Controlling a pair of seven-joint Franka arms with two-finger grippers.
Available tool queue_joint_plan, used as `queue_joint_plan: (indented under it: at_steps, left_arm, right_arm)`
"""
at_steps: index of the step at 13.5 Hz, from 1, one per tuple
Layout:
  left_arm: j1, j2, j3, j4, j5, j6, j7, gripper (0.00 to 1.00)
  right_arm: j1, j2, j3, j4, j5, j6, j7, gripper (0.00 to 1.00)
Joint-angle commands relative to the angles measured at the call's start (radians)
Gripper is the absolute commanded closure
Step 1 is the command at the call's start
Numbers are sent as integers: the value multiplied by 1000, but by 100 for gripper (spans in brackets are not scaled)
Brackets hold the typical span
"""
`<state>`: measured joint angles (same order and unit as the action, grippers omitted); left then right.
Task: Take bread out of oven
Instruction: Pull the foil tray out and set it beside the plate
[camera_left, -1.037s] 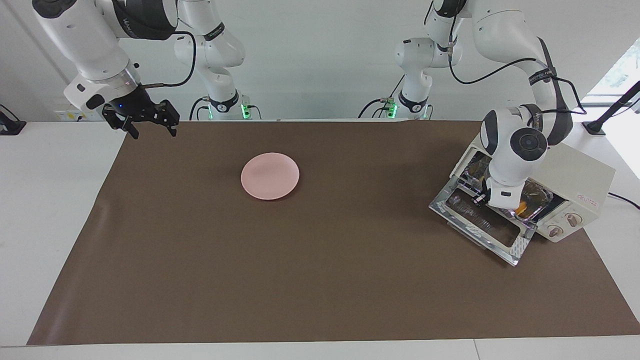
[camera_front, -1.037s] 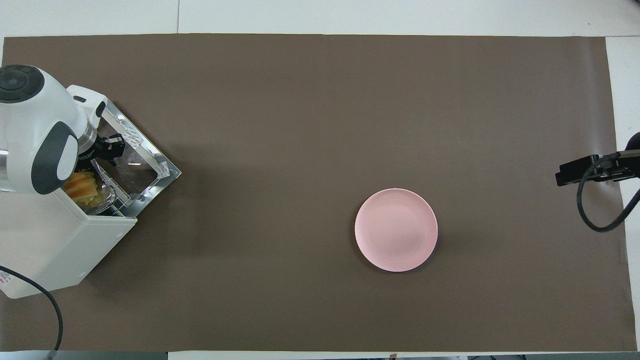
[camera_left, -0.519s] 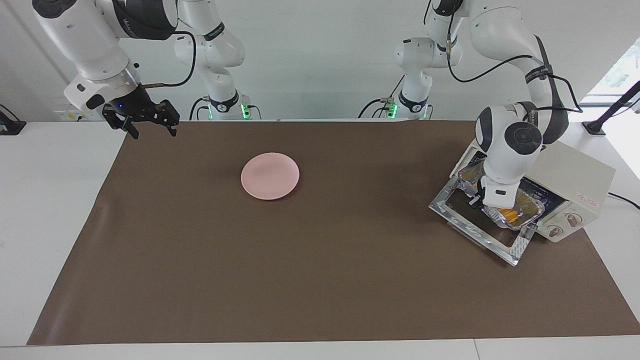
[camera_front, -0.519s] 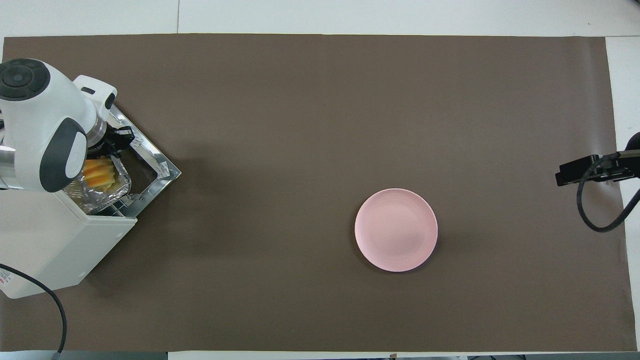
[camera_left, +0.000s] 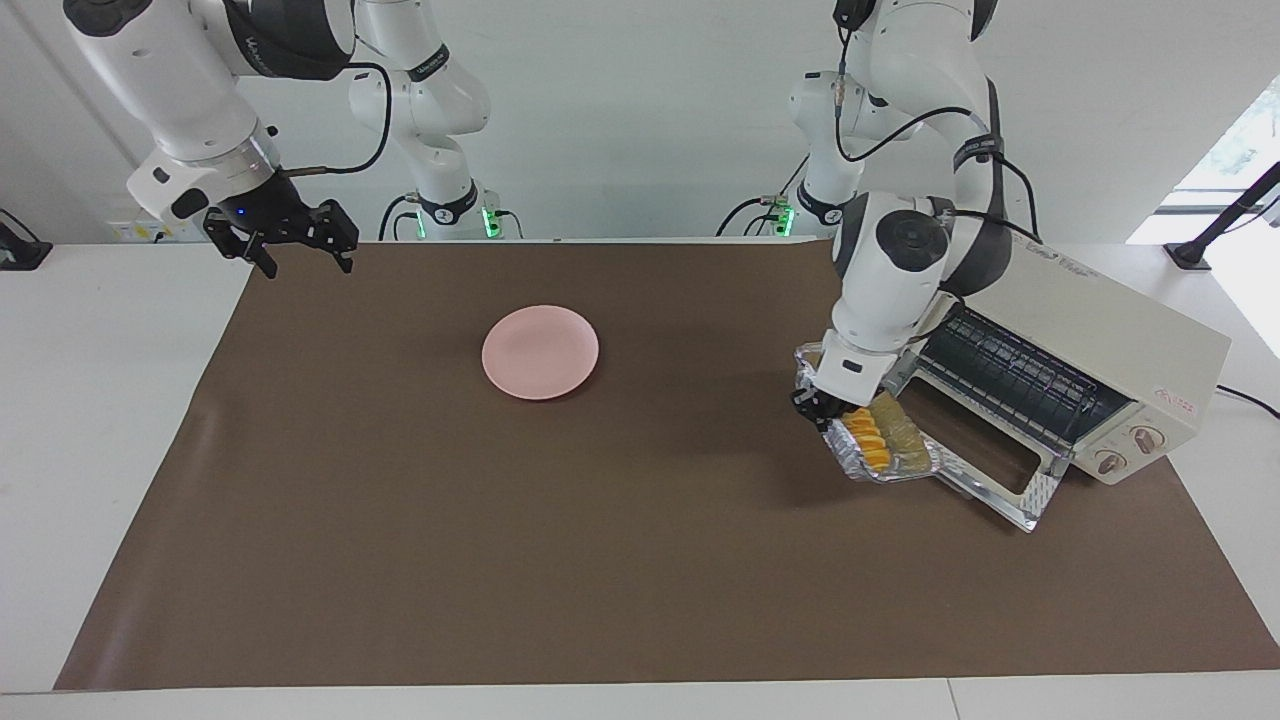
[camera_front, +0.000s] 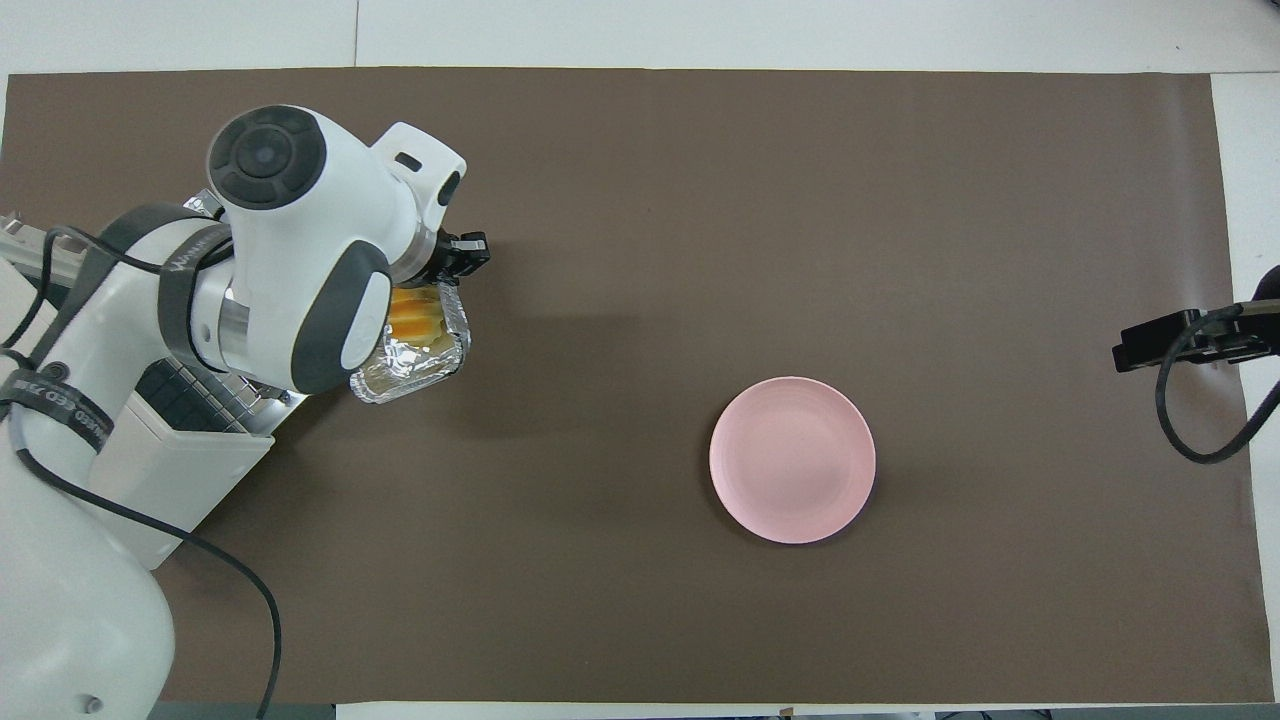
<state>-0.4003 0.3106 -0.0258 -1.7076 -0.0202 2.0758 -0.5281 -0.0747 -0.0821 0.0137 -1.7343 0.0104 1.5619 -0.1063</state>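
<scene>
My left gripper has a spot to aim for on the brown mat, just oven-side of the pink plate (camera_front: 599, 378). It will let go of the foil tray there. The foil tray is now held above the mat.
The cream-white oven (camera_left: 1110, 345) stands at the left arm's end of the table, its glass door (camera_left: 1000, 480) folded down and its wire rack bare. My left gripper (camera_left: 815, 400) is shut on the rim of the crinkled foil tray (camera_left: 900, 462). It holds the tray in the air over the mat beside the door's edge. The golden bread (camera_left: 868, 440) lies in the tray. In the overhead view the bread (camera_front: 415, 315) and tray (camera_front: 410, 372) show partly under the left gripper (camera_front: 462, 255). My right gripper (camera_left: 305, 260) is open and empty and waits over the middle of the mat's side edge.
A round pink plate (camera_left: 540, 352) lies on the brown mat (camera_left: 600, 560) near the middle; it also shows in the overhead view (camera_front: 792, 460). The oven's body (camera_front: 170, 470) sits angled at the mat's corner, with a black cable trailing from it.
My left gripper has pulled the foil tray with the bread out of the oven and carried it away from the door, toward the middle of the table. The right arm has not moved.
</scene>
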Motion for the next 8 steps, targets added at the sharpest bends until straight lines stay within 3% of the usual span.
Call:
queue_joint_plan:
  at_steps: [1, 5, 8]
  left_arm:
    - [-119, 41, 20, 20, -24, -3, -4, 100]
    - [-263, 85, 17, 22, -71, 26, -4, 100]
    - [-302, 113, 15, 8, -98, 101, -4, 100]
  right_arm:
    - [-14, -25, 6, -22, 6, -5, 16, 0]
    - [-14, -25, 6, -24, 2, -5, 14, 0]
    - [-14, -25, 6, -25, 2, -5, 11, 0]
